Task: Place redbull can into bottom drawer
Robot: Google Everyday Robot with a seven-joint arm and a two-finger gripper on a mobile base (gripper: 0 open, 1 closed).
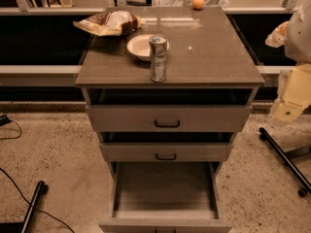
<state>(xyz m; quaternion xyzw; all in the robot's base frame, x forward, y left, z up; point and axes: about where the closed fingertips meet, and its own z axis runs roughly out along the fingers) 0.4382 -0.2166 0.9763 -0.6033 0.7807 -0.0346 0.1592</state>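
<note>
The middle of the redbull can's body [158,61], in front of the cream bowl, is the spot my gripper should go to next and close on.
The redbull can [158,58] stands upright near the front edge of the cabinet top [214,57], just in front of a shallow cream bowl [139,46]. The bottom drawer [165,193] is pulled far out and its plain floor is bare. The two shallower drawers above it, each with a black handle, are pulled out a little. My gripper [287,109] hangs at the right edge of the view, off the cabinet's right side and higher than its top, well apart from the can and holding nothing that I can see.
A crumpled snack bag [109,22] lies at the back left of the top. An orange [198,3] sits at the far edge. A black stand leg [284,159] crosses the floor at right; another leg [34,203] and a cable lie at left.
</note>
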